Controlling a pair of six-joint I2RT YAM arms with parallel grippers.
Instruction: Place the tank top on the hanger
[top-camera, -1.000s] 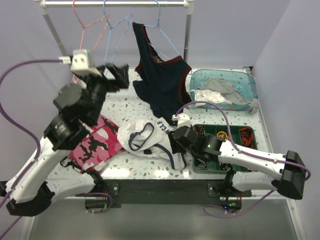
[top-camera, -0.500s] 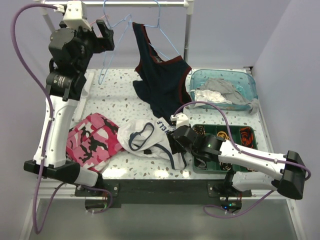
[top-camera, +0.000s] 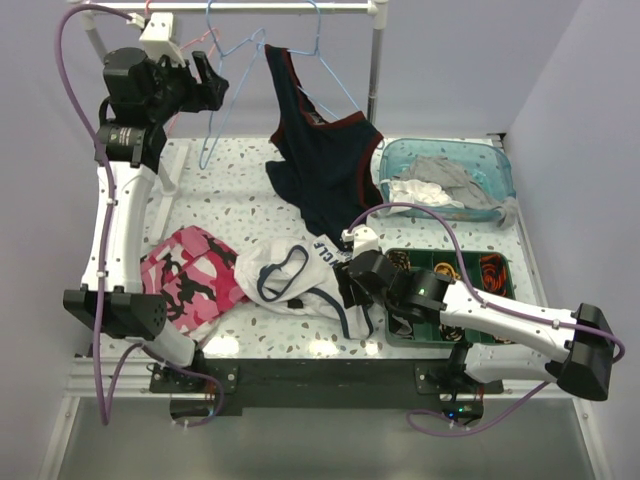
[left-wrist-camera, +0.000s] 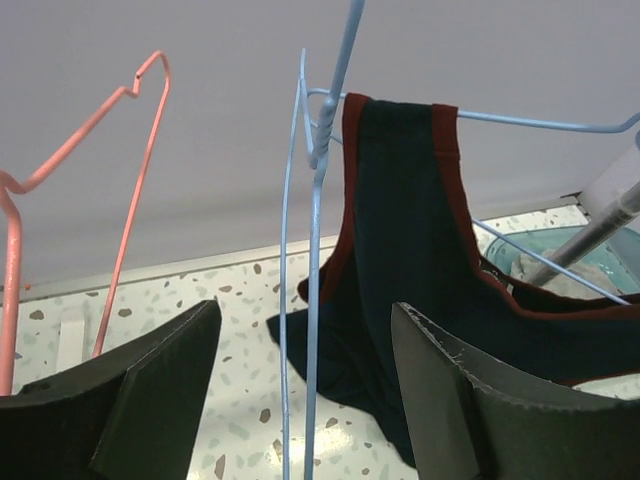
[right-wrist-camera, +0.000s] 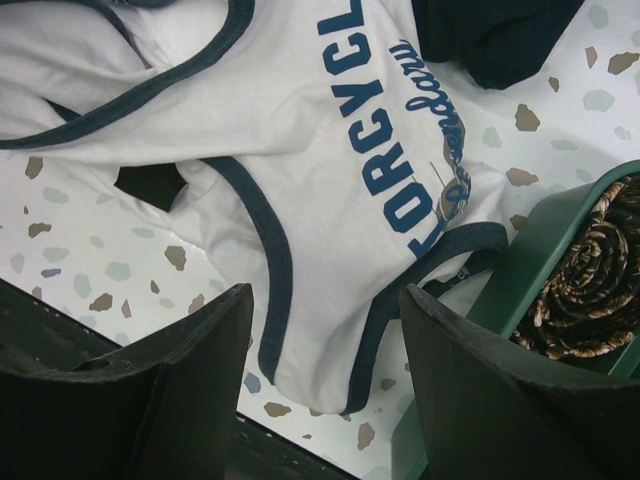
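Next, my right gripper grabs the tank top by the near end of its navy strap trim (top-camera: 346, 334) (right-wrist-camera: 270, 366), on the side away from the green tray.
The tank top (top-camera: 290, 272) lies crumpled on the table near the front; it is white with navy trim and blue print. In the right wrist view the tank top (right-wrist-camera: 350, 170) fills the space under my open right gripper (right-wrist-camera: 325, 385), whose jaws straddle its hem without touching. In the top view my right gripper (top-camera: 355, 285) sits at the top's right edge. The light blue hanger (top-camera: 222, 95) hangs from the rail. My left gripper (top-camera: 213, 82) is raised to it and open. The hanger's wires (left-wrist-camera: 315, 300) run between the jaws of my left gripper (left-wrist-camera: 305, 400), untouched.
A dark navy top with red trim (top-camera: 325, 170) hangs on a second blue hanger (top-camera: 325, 55) to the right. A pink hanger (top-camera: 180, 45) hangs left. A pink camouflage garment (top-camera: 190, 285) lies front left. A clear bin (top-camera: 500, 165) and a green tray (top-camera: 495, 300) stand right.
My left arm has swung back and slightly down from above the table to the rail, bringing its open gripper around the light blue hanger. My right gripper has stayed at the tank top.
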